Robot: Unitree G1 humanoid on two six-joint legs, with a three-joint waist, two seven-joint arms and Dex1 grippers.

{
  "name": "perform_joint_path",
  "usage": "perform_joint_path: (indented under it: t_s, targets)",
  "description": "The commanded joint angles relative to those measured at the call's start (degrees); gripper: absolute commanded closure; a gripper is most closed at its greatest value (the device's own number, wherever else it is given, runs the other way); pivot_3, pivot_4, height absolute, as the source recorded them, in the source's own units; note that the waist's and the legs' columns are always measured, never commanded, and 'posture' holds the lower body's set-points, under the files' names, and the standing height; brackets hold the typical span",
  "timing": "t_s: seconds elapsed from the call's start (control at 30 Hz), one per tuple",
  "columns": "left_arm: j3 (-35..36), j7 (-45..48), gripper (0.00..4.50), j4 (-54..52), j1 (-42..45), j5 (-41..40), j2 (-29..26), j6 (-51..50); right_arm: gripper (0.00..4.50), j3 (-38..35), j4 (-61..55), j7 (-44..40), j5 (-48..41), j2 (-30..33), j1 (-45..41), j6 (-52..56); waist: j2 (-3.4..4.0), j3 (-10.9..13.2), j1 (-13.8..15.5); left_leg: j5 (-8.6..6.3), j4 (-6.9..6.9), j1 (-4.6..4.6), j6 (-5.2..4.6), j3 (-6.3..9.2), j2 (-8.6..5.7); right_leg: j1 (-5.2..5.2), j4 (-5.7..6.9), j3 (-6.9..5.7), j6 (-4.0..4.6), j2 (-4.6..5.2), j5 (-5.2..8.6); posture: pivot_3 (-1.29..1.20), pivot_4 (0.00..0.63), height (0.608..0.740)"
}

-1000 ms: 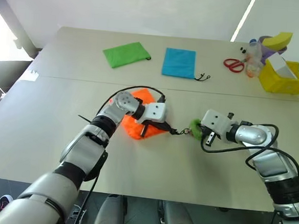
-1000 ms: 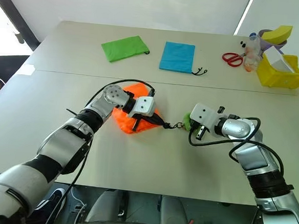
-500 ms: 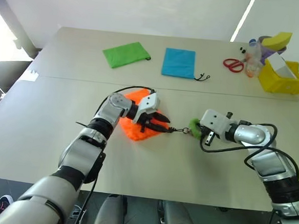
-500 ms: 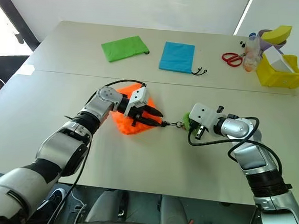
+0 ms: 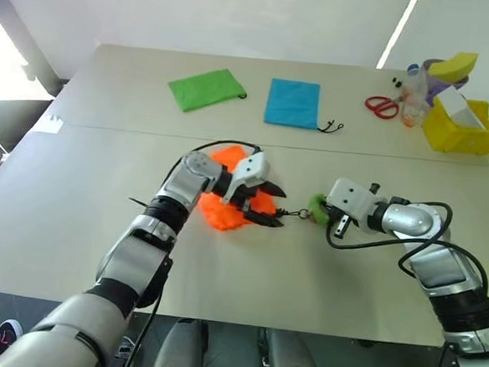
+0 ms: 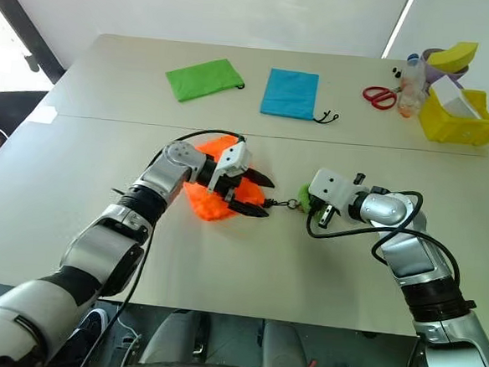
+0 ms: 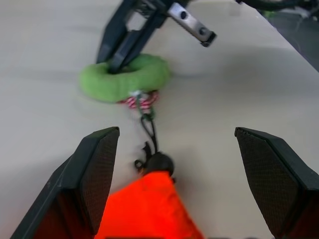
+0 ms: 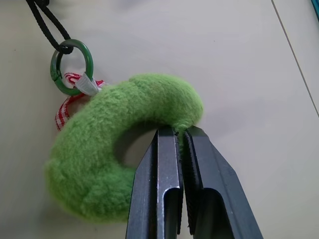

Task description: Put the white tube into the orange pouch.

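The black bead sits tight by the cord's knot; my left gripper needs to pinch the black bead (image 7: 159, 164) and pull it away from the green ring.
The orange pouch (image 5: 220, 214) lies crumpled on the table in front of me, and the white tube is hidden. My left gripper (image 5: 280, 209) hovers over the pouch's right end, open wide, with nothing between its fingers (image 7: 97, 169). A dark cord (image 7: 149, 130) runs from the pouch's mouth to a fuzzy green ring (image 8: 99, 164). My right gripper (image 8: 180, 132) is shut on that ring's rim, pinning it just right of the pouch (image 7: 149, 209).
A green pouch (image 5: 205, 89) and a blue pouch (image 5: 293, 102) lie flat at the far middle of the table. Red scissors (image 5: 382, 106), a clear bottle (image 5: 413, 94) and a yellow bin (image 5: 462, 131) crowd the far right corner.
My left gripper has gone from shut to wide open over the pouch and its wrist has rolled. The right gripper has kept still, shut on the green ring.
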State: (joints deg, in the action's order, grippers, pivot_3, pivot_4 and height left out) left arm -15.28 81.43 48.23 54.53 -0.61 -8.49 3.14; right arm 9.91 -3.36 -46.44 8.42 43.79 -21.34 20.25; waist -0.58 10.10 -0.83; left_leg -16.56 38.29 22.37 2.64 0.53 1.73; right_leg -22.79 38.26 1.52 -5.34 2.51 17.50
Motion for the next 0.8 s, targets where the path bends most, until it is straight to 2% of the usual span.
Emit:
perform_joint_path:
  t_s: [0.03,0.23,0.47,0.6,0.8]
  targets:
    - [-1.2,-1.6,0.54,-1.3,0.5,1.6,-0.8,2.7,4.5,-0.5,1.2,0.9,1.0,0.3,-1.7,-1.8,0.0,0.0,0.0,0.0,0.0,-0.01,0.0,0.0,0.0,0.0,0.01,0.0,0.0,0.0,0.0,0.0,0.15,0.74]
    - [-1.2,-3.5,0.54,-0.5,0.5,1.6,-0.8,1.4,4.5,-0.7,1.8,1.2,2.1,1.2,-1.5,-2.0,0.0,0.0,0.1,0.04,0.01,-0.02,-0.03,-0.01,-0.01,0.01,0.04,0.0,0.0,0.02,0.0,0.0,0.15,0.74]
    - [1.4,-7.5,0.54,-6.2,-0.5,-3.0,1.7,-20.5,4.5,-0.7,0.2,0.4,1.7,1.4,-1.0,-1.6,0.0,0.0,0.1,0.04,0.02,-0.01,-0.03,0.0,-0.03,0.02,0.05,0.0,-0.01,0.04,-0.01,0.0,0.15,0.74]
    - [-1.3,-8.4,0.54,-11.9,-1.2,-1.9,1.1,-28.9,4.5,-0.5,0.5,0.4,1.8,1.1,-1.3,-1.8,0.0,0.0,0.1,0.04,0.02,-0.02,-0.03,0.02,-0.03,0.02,0.06,0.0,-0.01,0.03,-0.01,0.0,0.15,0.74]
    - [-6.6,-11.1,0.54,-16.8,-1.6,2.1,-0.8,-31.6,4.5,-0.1,0.9,0.6,2.2,0.7,-1.7,-2.4,0.0,0.0,0.1,0.05,0.02,-0.02,-0.01,0.02,-0.03,0.03,0.07,0.0,-0.01,0.04,-0.01,0.0,0.15,0.74]
